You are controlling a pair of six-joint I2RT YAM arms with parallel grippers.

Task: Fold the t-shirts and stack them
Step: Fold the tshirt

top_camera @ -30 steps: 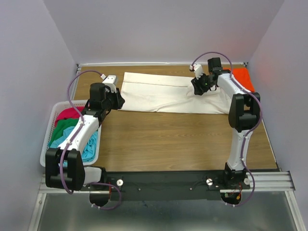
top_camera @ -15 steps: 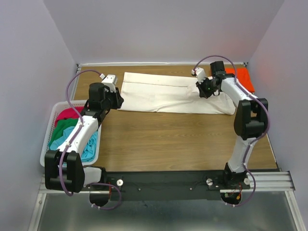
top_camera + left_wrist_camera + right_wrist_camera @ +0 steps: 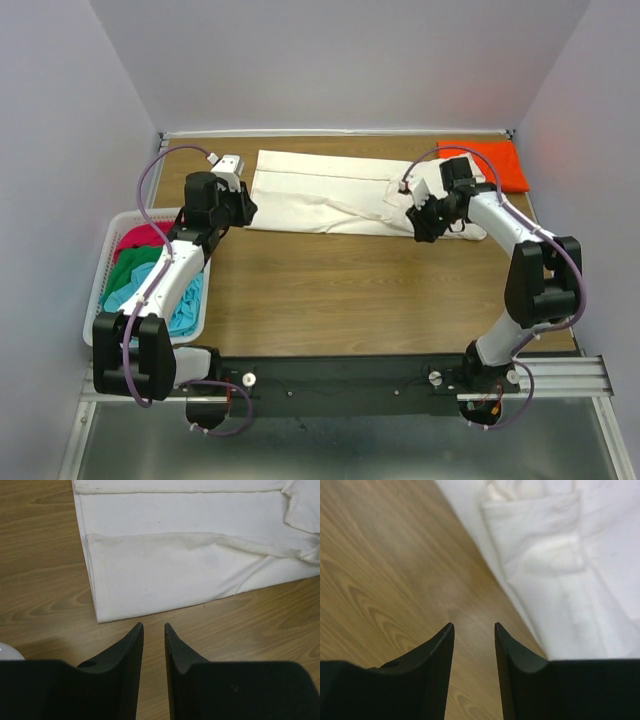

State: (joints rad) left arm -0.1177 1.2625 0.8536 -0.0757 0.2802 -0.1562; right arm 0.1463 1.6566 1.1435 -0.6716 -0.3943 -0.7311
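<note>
The white t-shirt's folded sleeve is bunched along the t-shirt's near edge, so the robot's right gripper needs to pinch the sleeve's loose end [image 3: 575, 501] and pull it toward the t-shirt's far edge.
The large cream-white t-shirt [image 3: 330, 195] lies folded lengthwise into a long band across the far half of the table. It also shows in the left wrist view [image 3: 190, 565] and the right wrist view [image 3: 570, 570]. My left gripper [image 3: 243, 210] is open and empty, just off the shirt's near left corner [image 3: 100, 617]. My right gripper [image 3: 420, 225] is open and empty above bare wood at the shirt's near edge, beside a folded sleeve [image 3: 540, 535]. The bright orange t-shirt [image 3: 490, 162] lies at the far right corner. Crimson [image 3: 135, 240], green [image 3: 130, 270] and light blue [image 3: 180, 305] shirts lie in the basket.
A white lattice basket [image 3: 108, 245] stands at the table's left edge beside my left arm. The brown wooden table [image 3: 340, 290] runs to walls at the back and both sides.
My right gripper has come off the far part of the shirt toward the near edge, uncovering the orange shirt. The shirt's right end now looks folded in. My left arm has stayed still.
</note>
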